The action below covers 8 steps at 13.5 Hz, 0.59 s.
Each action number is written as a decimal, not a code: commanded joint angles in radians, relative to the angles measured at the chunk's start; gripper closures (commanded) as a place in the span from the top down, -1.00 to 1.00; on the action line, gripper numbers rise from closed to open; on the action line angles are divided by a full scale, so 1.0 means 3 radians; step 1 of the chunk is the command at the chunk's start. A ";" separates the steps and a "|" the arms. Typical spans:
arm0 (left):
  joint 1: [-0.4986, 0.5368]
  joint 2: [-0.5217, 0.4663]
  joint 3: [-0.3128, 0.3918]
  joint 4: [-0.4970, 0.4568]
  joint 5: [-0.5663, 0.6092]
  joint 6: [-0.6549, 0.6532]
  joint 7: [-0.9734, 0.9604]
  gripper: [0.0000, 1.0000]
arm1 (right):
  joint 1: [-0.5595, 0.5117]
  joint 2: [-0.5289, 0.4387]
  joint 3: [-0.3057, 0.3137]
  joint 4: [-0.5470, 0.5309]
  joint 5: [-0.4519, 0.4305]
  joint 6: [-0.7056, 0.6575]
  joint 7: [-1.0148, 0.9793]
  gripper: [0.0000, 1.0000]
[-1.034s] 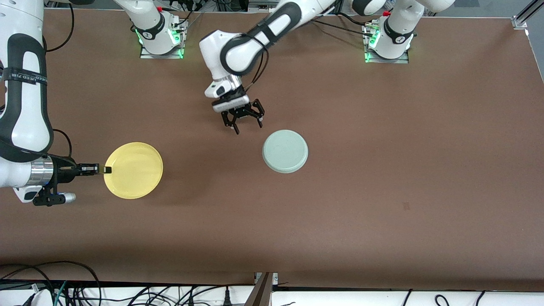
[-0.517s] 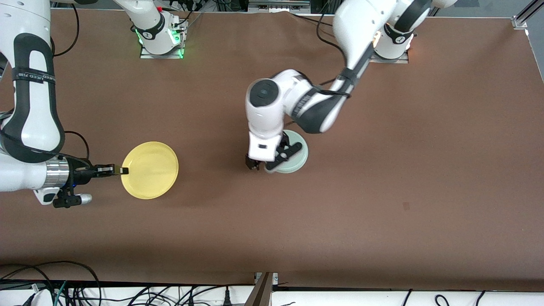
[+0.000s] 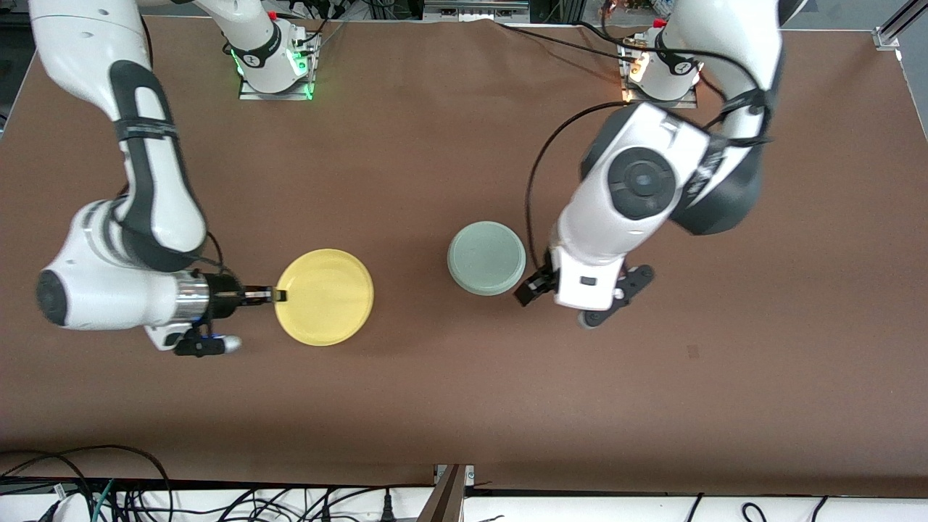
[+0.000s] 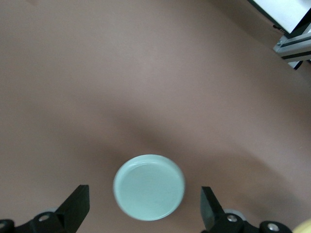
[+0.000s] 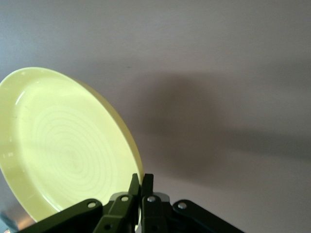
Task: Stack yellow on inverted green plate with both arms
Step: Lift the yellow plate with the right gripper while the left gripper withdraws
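Observation:
The yellow plate will go down from my right gripper, and I need to set it centred over the upturned bottom of the green plate (image 3: 489, 252).
The yellow (image 3: 324, 297) plate hangs a little above the brown table, rim side up. My right gripper (image 3: 279, 294) is shut on the plate's rim at the edge toward the right arm's end. In the right wrist view the yellow (image 5: 68, 145) plate fills one side, and the right gripper (image 5: 141, 182) pinches its edge. The green plate (image 3: 486, 258) lies upside down near the table's middle, touched by nothing. My left gripper (image 3: 580, 286) hovers open over bare table beside it, toward the left arm's end. In the left wrist view the green plate (image 4: 148, 187) shows well below the spread left gripper (image 4: 144, 198).
The brown table (image 3: 464, 406) carries only the two plates. Both arm bases (image 3: 272, 69) stand along the edge farthest from the front camera. Cables (image 3: 109, 486) hang off the edge nearest to it.
My right arm has carried the yellow plate closer to the green plate. My left arm has swung from over the green plate toward its own end of the table, still open.

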 commanded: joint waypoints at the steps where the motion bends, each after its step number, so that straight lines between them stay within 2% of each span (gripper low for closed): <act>1: 0.0290 -0.0297 -0.0031 -0.0089 -0.0079 -0.0500 0.0864 1.00 | 0.0349 -0.0073 -0.0022 -0.0304 0.0056 0.0402 0.0395 -1.00; 6: 0.0807 -0.0880 0.0005 -0.0129 -0.0033 -0.1374 0.2322 1.00 | 0.1106 -0.0042 -0.0022 -0.0575 0.0117 0.1098 0.1143 -1.00; 8: 0.0966 -0.1140 0.0005 -0.0373 0.0053 -0.1458 0.2625 1.00 | 0.1306 0.0019 -0.0022 -0.0601 0.0122 0.1155 0.1215 -1.00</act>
